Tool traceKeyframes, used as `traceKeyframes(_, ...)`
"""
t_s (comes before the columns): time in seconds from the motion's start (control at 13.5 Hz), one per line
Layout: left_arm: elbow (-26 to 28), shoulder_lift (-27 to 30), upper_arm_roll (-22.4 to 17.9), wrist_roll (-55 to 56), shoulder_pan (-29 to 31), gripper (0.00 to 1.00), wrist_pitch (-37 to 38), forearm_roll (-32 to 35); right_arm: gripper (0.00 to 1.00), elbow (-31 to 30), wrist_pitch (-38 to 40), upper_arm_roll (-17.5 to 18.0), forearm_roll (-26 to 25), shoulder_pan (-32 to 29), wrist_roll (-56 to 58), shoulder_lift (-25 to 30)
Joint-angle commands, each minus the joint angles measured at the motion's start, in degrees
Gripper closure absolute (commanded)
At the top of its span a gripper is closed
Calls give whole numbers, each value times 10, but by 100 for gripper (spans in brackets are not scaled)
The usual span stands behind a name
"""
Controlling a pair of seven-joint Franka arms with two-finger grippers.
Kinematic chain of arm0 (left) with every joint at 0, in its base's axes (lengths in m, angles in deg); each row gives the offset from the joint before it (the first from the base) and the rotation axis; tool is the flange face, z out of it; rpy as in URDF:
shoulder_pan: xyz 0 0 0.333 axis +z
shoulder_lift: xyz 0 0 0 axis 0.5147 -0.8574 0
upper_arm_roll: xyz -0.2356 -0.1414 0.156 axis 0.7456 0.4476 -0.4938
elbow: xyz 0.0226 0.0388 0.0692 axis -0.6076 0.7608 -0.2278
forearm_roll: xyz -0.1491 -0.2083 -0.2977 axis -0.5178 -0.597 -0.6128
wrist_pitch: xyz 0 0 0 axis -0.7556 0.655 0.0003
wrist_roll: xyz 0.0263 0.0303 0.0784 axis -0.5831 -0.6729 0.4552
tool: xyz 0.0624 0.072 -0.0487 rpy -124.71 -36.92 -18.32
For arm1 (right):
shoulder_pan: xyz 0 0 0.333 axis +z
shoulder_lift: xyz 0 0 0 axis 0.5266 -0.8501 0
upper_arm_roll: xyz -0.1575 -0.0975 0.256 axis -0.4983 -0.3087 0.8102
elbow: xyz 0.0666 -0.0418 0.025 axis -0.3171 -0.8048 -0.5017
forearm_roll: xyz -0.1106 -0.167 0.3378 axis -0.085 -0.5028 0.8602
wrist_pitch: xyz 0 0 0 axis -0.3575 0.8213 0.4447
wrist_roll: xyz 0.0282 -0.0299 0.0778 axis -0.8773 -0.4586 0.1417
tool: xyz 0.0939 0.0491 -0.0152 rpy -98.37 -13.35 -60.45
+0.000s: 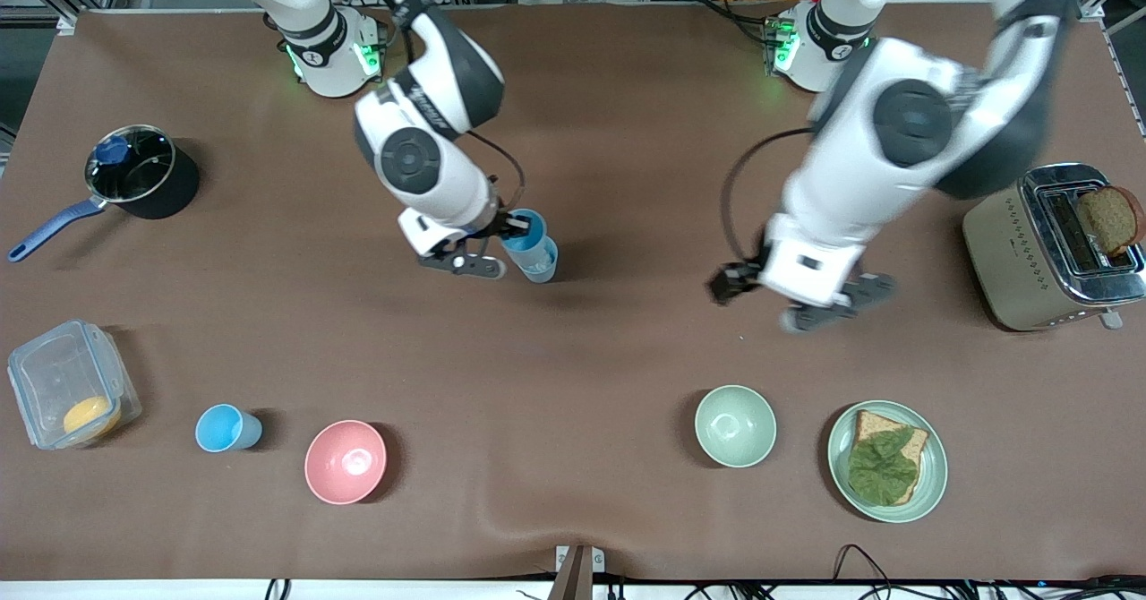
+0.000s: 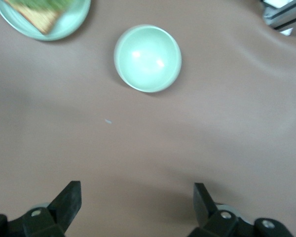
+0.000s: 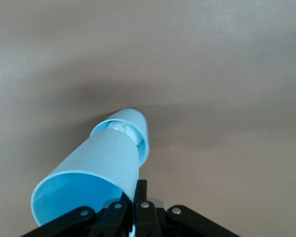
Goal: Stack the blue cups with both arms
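Next, my right gripper lets go of the sky blue cup, nested down inside the lower blue cup (image 1: pixel 537 252) (image 3: pixel 122 134) that stands in the middle of the table.
My right gripper (image 1: pixel 512 224) is shut on the rim of a sky blue cup (image 1: pixel 526 231), one finger inside and one outside. The cup's base sits in the mouth of a second blue cup (image 1: pixel 543 265) standing mid-table. In the right wrist view the held cup (image 3: pixel 103 168) enters the lower cup (image 3: pixel 134 123), pinched by the gripper (image 3: pixel 133 197). Another sky blue cup (image 1: pixel 228 428) stands alone beside the pink bowl (image 1: pixel 346 461). My left gripper (image 1: pixel 797 300) is open and empty over bare table; it also shows in the left wrist view (image 2: pixel 137 190).
A pale green bowl (image 1: pixel 735 425) (image 2: pixel 147 58) and a green plate (image 1: pixel 931 475) with bread and lettuce lie near the front camera. A toaster (image 1: pixel 1012 260) stands at the left arm's end. A black pot (image 1: pixel 143 175) and a clear box (image 1: pixel 67 385) stand at the right arm's end.
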Motion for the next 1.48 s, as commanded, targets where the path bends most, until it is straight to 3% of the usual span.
traceKeyframes(0.0,47,44,9,-136,78,0,16,6,100,2,-13,-8,9,18,-14,-13)
traceKeyframes(0.52,55,117,10,-249,174,0,125,7,100,0,-12,-8,7,32,-20,-31)
traceKeyframes(0.59,57,134,2,-263,168,0,138,6,100,0,-12,-9,6,32,-20,-31)
traceKeyframes(0.81,63,176,-92,-322,92,0,142,7,100,0,-10,-10,5,27,-19,-31)
traceKeyframes(1.26,54,188,-103,-325,88,0,166,-2,100,7,-12,-14,-14,11,-12,-32)
traceKeyframes(1.33,48,182,-105,-328,93,0,164,-11,88,7,-11,-14,-14,10,-12,-32)
traceKeyframes(1.41,48,182,-105,-321,92,0,164,-20,43,7,-12,-14,-14,10,-19,-32)
